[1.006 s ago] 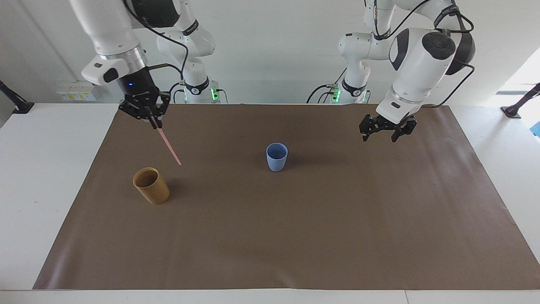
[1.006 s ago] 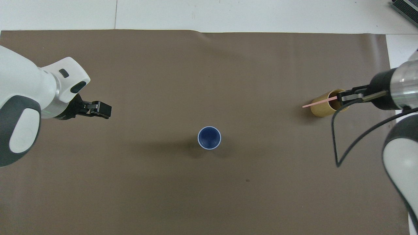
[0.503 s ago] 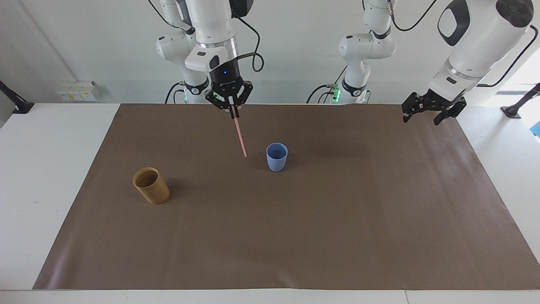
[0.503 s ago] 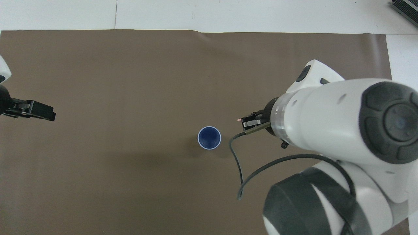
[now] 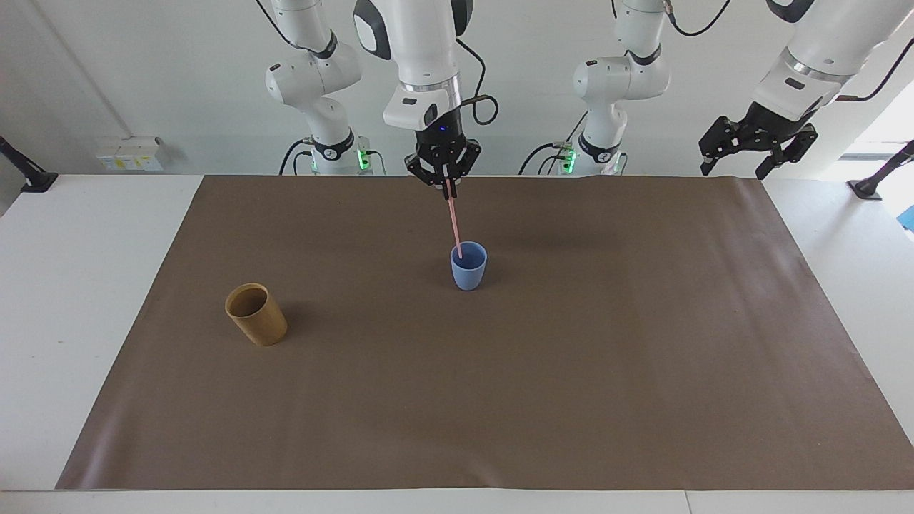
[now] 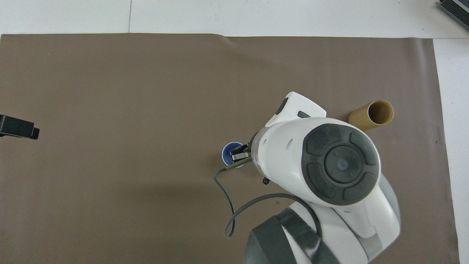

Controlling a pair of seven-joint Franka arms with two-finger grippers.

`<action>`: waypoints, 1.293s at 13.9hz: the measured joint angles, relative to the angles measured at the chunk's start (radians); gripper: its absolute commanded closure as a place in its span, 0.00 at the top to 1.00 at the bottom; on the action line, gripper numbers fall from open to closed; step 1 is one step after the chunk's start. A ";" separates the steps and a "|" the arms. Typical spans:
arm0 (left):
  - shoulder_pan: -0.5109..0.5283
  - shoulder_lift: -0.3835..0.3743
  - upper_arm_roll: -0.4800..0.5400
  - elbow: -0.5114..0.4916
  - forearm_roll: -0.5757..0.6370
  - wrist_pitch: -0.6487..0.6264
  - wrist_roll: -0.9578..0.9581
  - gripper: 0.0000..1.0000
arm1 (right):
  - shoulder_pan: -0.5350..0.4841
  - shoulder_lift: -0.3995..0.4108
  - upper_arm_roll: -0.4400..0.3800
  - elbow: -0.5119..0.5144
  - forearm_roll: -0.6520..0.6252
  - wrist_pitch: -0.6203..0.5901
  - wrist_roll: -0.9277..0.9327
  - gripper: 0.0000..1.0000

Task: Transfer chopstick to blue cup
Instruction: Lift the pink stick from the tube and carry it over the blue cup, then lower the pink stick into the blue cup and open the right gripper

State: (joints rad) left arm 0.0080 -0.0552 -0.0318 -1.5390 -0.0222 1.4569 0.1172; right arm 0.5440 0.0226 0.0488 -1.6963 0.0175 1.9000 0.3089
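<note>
Next, my right gripper releases the pale pink chopstick inside the blue cup (image 6: pixel 237 156), so that it is left leaning on the cup's rim.
The pale pink chopstick (image 5: pixel 454 225) hangs almost upright from my right gripper (image 5: pixel 448 191), which is shut on its top end. Its lower tip sits at the mouth of the blue cup (image 5: pixel 468 270). That cup stands upright in the middle of the brown mat. In the overhead view my right gripper (image 6: pixel 238 154) and arm cover most of the blue cup (image 6: pixel 227 153) and hide the chopstick. My left gripper (image 5: pixel 757 146) waits open and raised over the mat's edge at the left arm's end, holding nothing; only its tip (image 6: pixel 16 126) shows from above.
A tan-brown cup (image 5: pixel 257 315) stands on the mat toward the right arm's end, farther from the robots than the blue cup; it also shows from above (image 6: pixel 372 115). The brown mat (image 5: pixel 571 392) covers most of the white table.
My right gripper carried the chopstick from over the tan cup's area to over the blue cup, and the stick turned nearly upright. My left gripper drew back and up toward its own end.
</note>
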 measured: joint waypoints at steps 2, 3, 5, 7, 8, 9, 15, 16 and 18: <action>0.004 -0.001 0.003 -0.018 0.000 0.010 0.000 1.00 | 0.017 0.000 0.000 -0.029 0.000 0.004 0.002 0.00; 0.005 -0.001 0.003 -0.024 0.000 0.015 0.000 1.00 | 0.022 0.001 0.000 -0.044 0.000 0.018 0.002 0.00; 0.005 0.000 0.001 -0.027 0.000 0.017 0.000 1.00 | 0.026 0.001 0.000 -0.084 0.000 0.078 0.002 0.00; 0.005 0.000 -0.002 -0.027 0.000 0.017 -0.001 1.00 | 0.026 0.005 -0.001 -0.121 0.000 0.141 0.001 0.00; 0.005 0.000 -0.004 -0.027 -0.001 0.017 -0.002 1.00 | 0.026 0.010 -0.001 -0.133 0.000 0.161 -0.001 0.01; 0.005 0.000 -0.004 -0.027 -0.001 0.017 -0.002 1.00 | 0.026 0.017 -0.001 -0.141 0.000 0.169 -0.004 0.03; 0.005 0.000 -0.005 -0.028 -0.001 0.017 -0.002 1.00 | 0.026 0.027 -0.003 -0.164 0.000 0.170 -0.032 0.43; 0.005 0.000 -0.005 -0.028 -0.001 0.017 -0.002 1.00 | 0.025 0.027 -0.003 -0.164 0.000 0.170 -0.032 0.47; 0.005 0.000 -0.006 -0.028 -0.001 0.017 -0.002 1.00 | 0.025 0.027 -0.004 -0.164 0.000 0.172 -0.033 0.70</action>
State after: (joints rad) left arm 0.0130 -0.0557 -0.0374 -1.5668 -0.0228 1.4736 0.1148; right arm 0.5692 0.0500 0.0450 -1.8607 0.0179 2.0717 0.2761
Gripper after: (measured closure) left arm 0.000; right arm 0.533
